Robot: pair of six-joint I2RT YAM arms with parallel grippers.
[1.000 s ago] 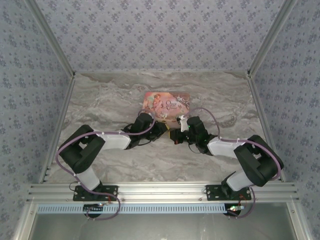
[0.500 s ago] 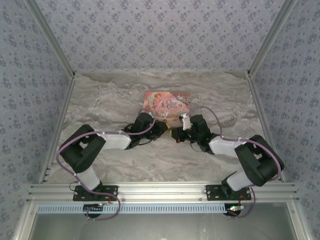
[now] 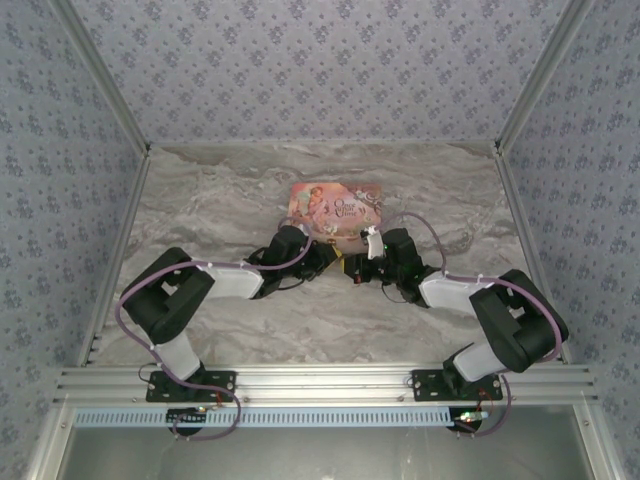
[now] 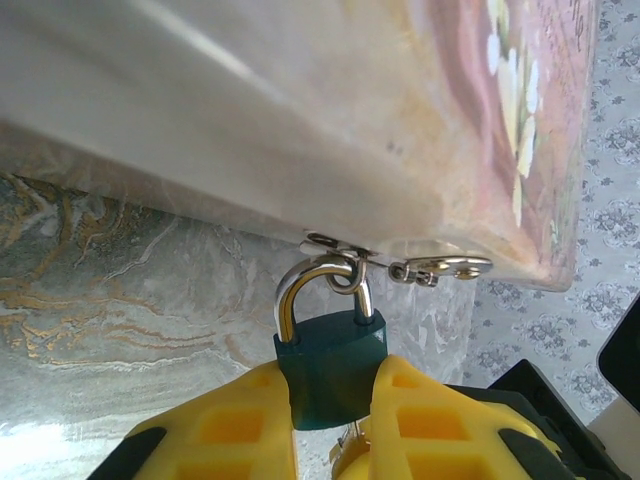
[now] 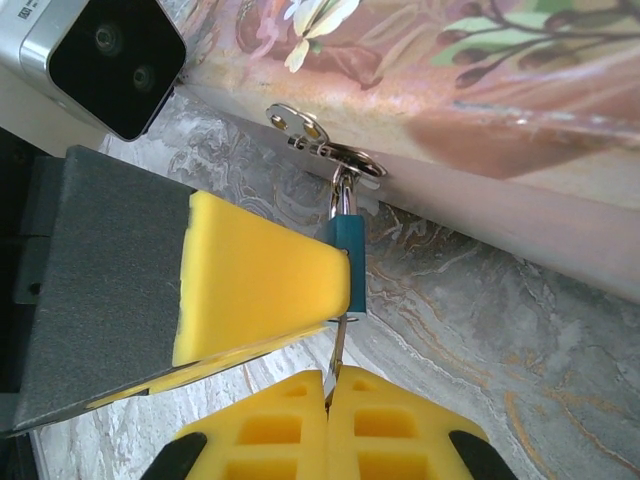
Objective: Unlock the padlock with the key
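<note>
The robot's left gripper is pinching the padlock by its narrow edges, so it should open, swing around and grip the padlock's broad sides (image 4: 333, 368) before the key turns.
The small blue padlock (image 4: 330, 365) hangs by its silver shackle (image 4: 318, 285) from a metal loop on the pink box's edge. My left gripper (image 4: 332, 405) is shut on the padlock body, one yellow finger on each side. In the right wrist view the padlock (image 5: 351, 262) shows edge-on beside the left gripper's yellow finger (image 5: 260, 285). My right gripper (image 5: 328, 385) is shut on a thin metal key (image 5: 338, 350), whose blade reaches up to the padlock's underside. From above, both grippers (image 3: 325, 258) (image 3: 358, 268) meet tip to tip just in front of the box.
The pink illustrated flat box (image 3: 335, 207) lies on the marble table (image 3: 220, 210) right behind the grippers. Its metal clasp (image 4: 440, 268) sticks out next to the shackle. Patterned walls enclose the table on three sides.
My right wrist has shifted slightly up and toward the box, edging away from the left gripper. The left arm has barely moved.
</note>
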